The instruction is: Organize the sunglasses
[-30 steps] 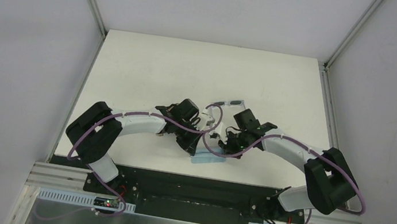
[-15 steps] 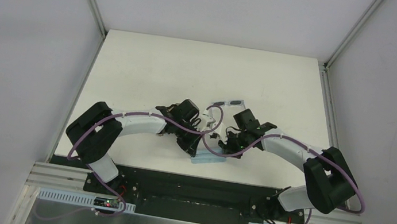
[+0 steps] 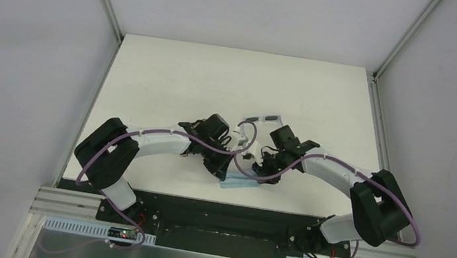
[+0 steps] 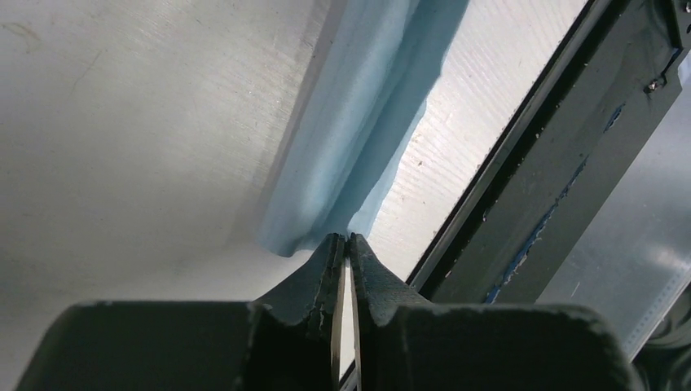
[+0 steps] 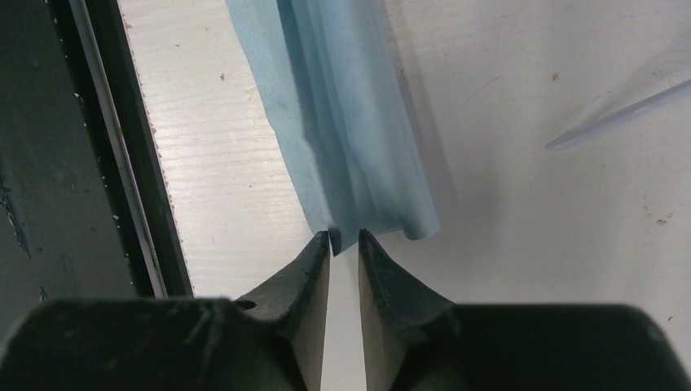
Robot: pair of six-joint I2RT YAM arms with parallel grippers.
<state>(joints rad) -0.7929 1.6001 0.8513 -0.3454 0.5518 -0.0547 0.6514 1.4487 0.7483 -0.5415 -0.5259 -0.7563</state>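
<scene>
The cloth's fold is still puffy with my left gripper at the cloth's loose edge, so it should open and pinch the fold's end (image 4: 279, 241).
The sunglasses (image 3: 262, 118) lie on the white table just beyond both wrists, dark lenses in a thin white frame. One slim white temple arm (image 5: 619, 112) shows in the right wrist view. A light blue cloth (image 3: 236, 184) lies folded at the table's near edge. It also shows in the left wrist view (image 4: 358, 122) and the right wrist view (image 5: 342, 122). My left gripper (image 4: 345, 239) is shut on one end of the cloth. My right gripper (image 5: 345, 236) is at the cloth's other end, jaws a little apart, with a cloth corner between the tips.
The black base plate (image 3: 221, 216) runs right in front of the cloth along the table's near edge; its metal rail (image 4: 521, 138) is close to both grippers. Grey walls enclose the table on three sides. Purple cables (image 3: 244, 151) loop between the two wrists.
</scene>
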